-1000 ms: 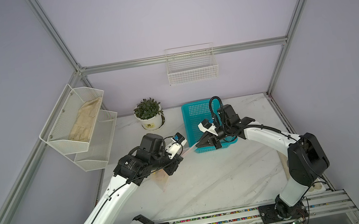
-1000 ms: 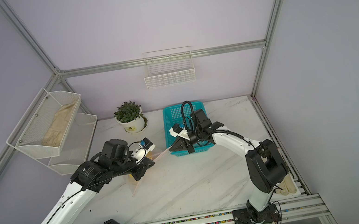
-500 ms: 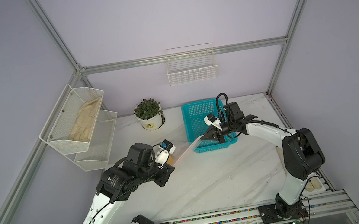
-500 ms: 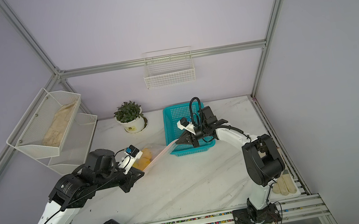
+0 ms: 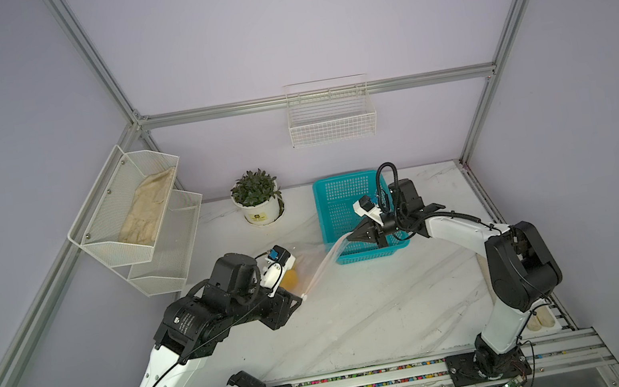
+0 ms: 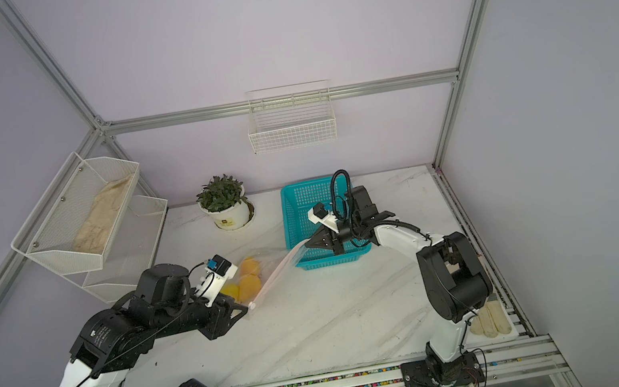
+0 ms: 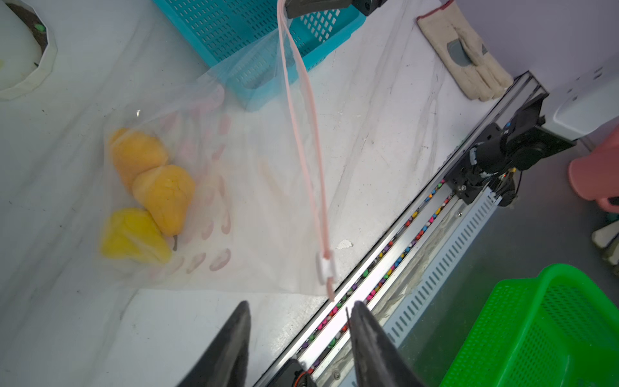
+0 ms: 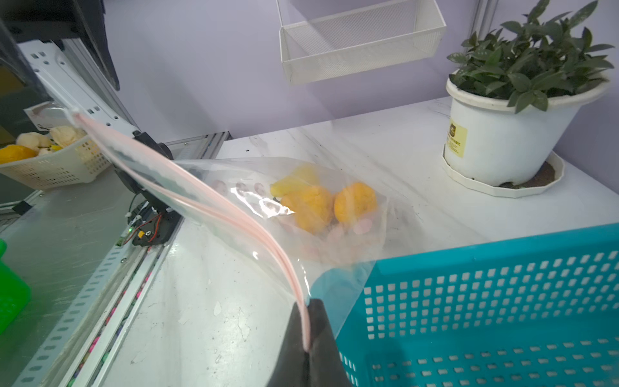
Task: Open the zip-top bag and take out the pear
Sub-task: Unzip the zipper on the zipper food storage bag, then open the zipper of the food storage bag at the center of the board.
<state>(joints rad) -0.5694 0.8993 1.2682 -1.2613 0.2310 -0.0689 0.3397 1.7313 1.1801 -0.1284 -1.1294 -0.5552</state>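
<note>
My right gripper pinches both zip edges together at the bag zip's end; it should open and take one edge nearer the zip's middle [image 7: 315, 149].
The zip-top bag [image 7: 254, 187] is a clear bag with pink spots, stretched between my two grippers in both top views [image 5: 312, 263] [image 6: 269, 270]. Its pink zip strip [image 7: 301, 134] is parted along most of its length. The white slider [image 7: 325, 268] sits at the end nearest my left gripper [image 7: 300, 305], which is open just short of it, holding nothing. My right gripper [image 8: 306, 303] is shut on the strip's other end, by the teal basket. Three yellow pears [image 7: 164, 194] [image 8: 311, 207] lie in the bag's bottom, on the table.
The teal basket [image 5: 346, 197] stands behind the right gripper. A potted plant [image 5: 258, 198] is at the back. White wire shelves [image 5: 134, 214] hang on the left wall and a wire basket [image 5: 329, 115] on the back wall. A glove [image 5: 538, 320] lies front right, a green basket [image 7: 536, 328] beyond the front rail.
My left arm pulled the slider toward the front left, parting the zip, then opened and let the slider go. The right gripper kept hold of its end.
</note>
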